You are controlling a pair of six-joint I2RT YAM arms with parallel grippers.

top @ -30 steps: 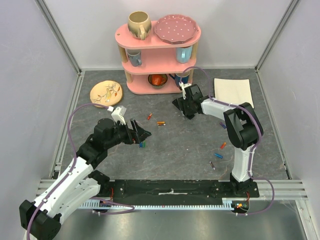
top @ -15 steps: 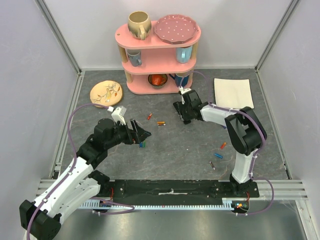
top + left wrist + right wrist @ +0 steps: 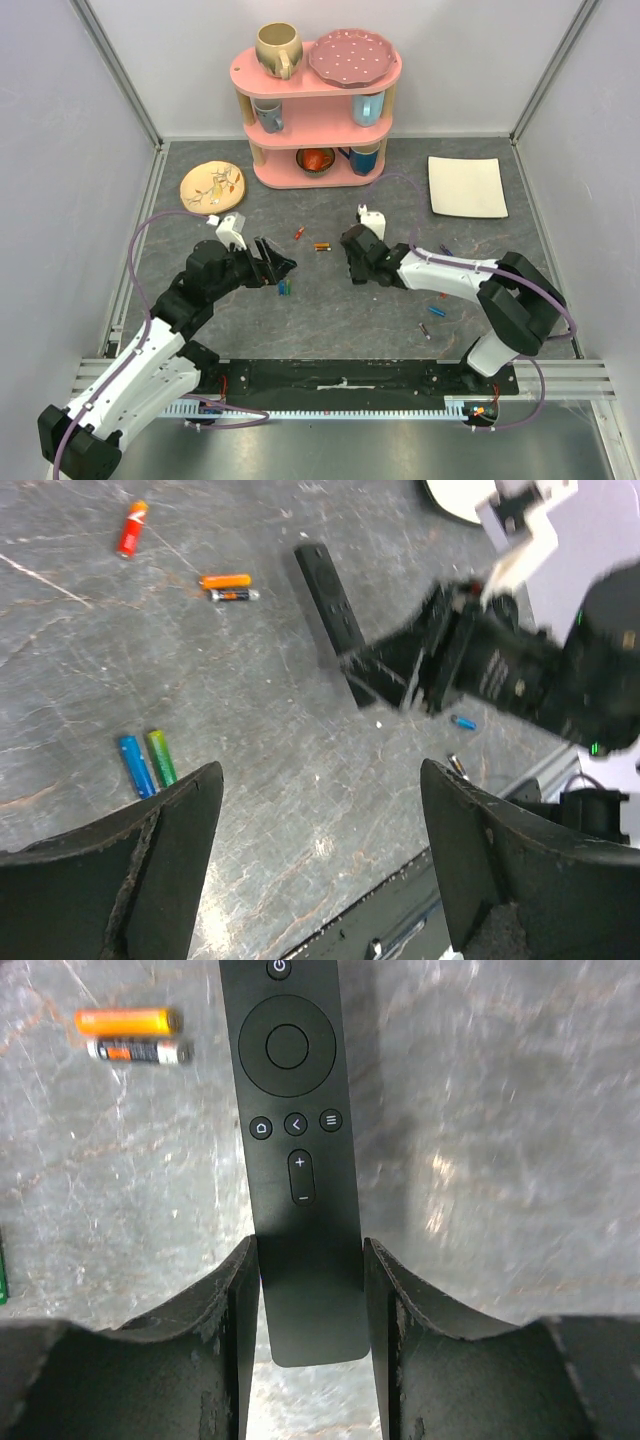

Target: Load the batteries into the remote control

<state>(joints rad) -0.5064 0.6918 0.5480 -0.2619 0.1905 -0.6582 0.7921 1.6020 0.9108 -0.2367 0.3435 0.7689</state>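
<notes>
My right gripper is to set the remote control down on the bare table diagonally nearer than the orange battery pair (image 3: 353, 277) (image 3: 294, 1242).
The remote control (image 3: 296, 1150) is a slim black bar held buttons-up a little above the grey table, and my right gripper (image 3: 310, 1270) is shut on its lower end, a finger pressing each long edge. The left wrist view shows the remote control (image 3: 328, 592) reaching out from the right gripper (image 3: 400, 670). My left gripper (image 3: 320, 780) hovers wide open over bare table, holding nothing. Batteries lie loose: a blue (image 3: 135, 767) and green one (image 3: 161, 757) near the left gripper, an orange pair (image 3: 128, 1022) beside the remote, a red one (image 3: 298, 233), and several (image 3: 436, 310) by the right arm.
A pink shelf (image 3: 316, 100) with cups and a plate stands at the back. A round wooden plate (image 3: 212, 184) lies back left and a white square plate (image 3: 466, 186) back right. A black rail (image 3: 340, 378) runs along the near edge.
The right gripper has kept hold of the remote and moved from in front of the shelf toward the table's middle and near side. The left gripper has barely moved.
</notes>
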